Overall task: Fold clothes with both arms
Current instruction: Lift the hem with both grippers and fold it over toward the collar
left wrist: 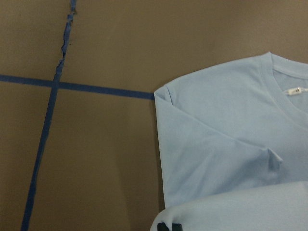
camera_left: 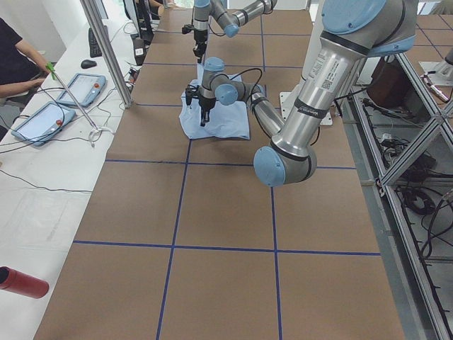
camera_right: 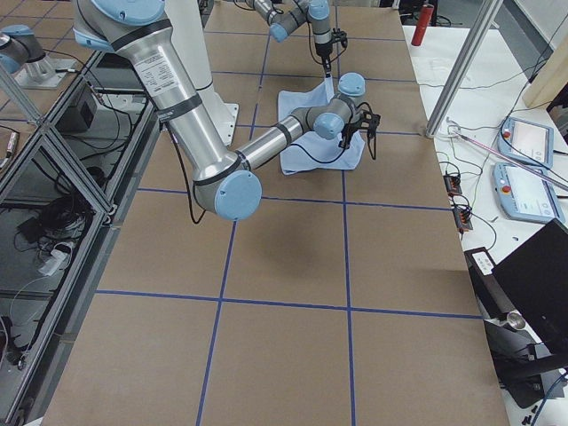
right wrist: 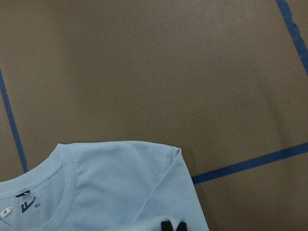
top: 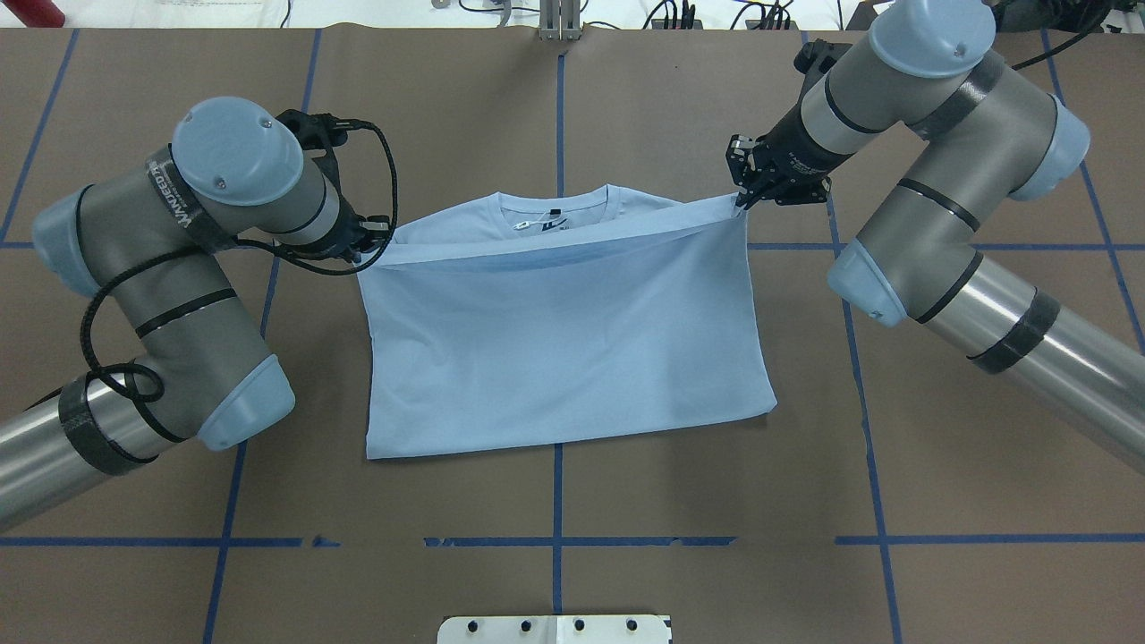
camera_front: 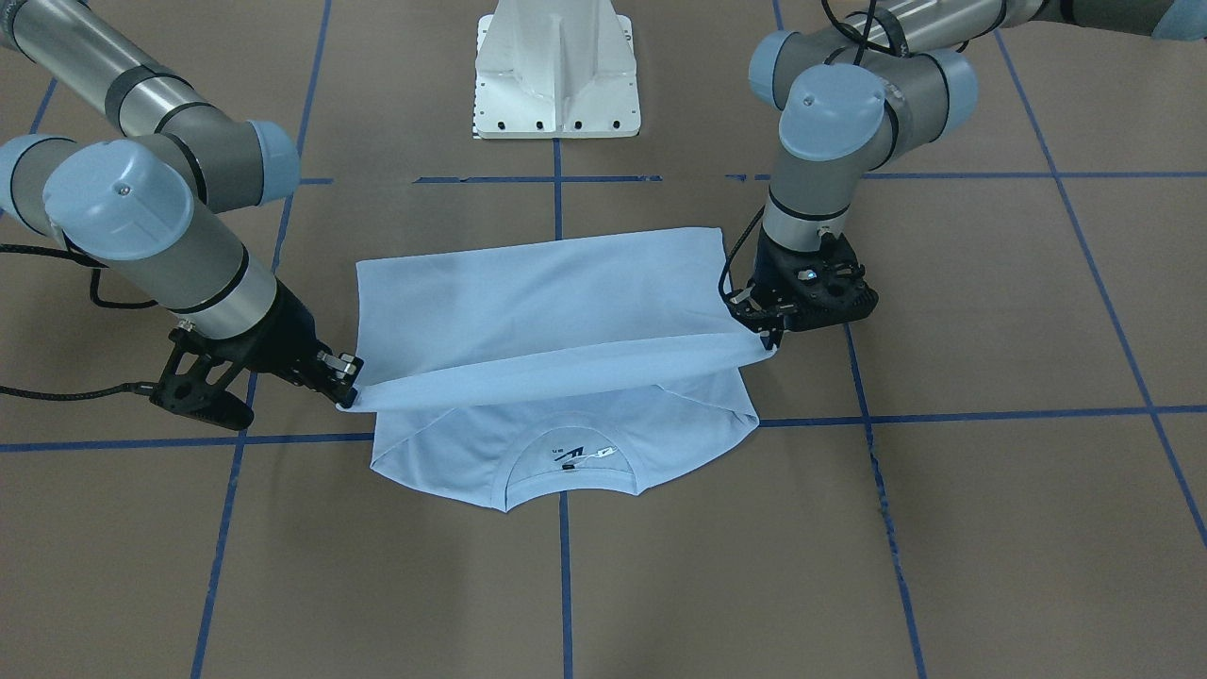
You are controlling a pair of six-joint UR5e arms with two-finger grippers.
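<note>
Next, my left gripper lets go of its hem corner on the tip of the nearest shoulder (camera_front: 754, 419) (left wrist: 158, 98), by the blue tape line.
The light blue T-shirt (camera_front: 547, 302) lies at the middle of the brown table, its lower half folded up over the chest, so the print is hidden. The collar (camera_front: 566, 462) with dark logo and white tag still shows past the raised hem (top: 564, 246). My left gripper (top: 380, 246) is shut on one hem corner, just above the shoulder. My right gripper (top: 742, 199) is shut on the other hem corner. The hem hangs stretched between them, a little above the shirt. The left wrist view shows the shoulder (left wrist: 216, 134), the right wrist view the collar side (right wrist: 120, 183).
The white pedestal base (camera_front: 556, 75) stands on the robot's side of the shirt. Blue tape lines (top: 557, 501) grid the table. Along the far long edge are a metal post (camera_left: 106, 49), tablets (camera_left: 81, 88), a person, and a red bottle (camera_left: 21, 282).
</note>
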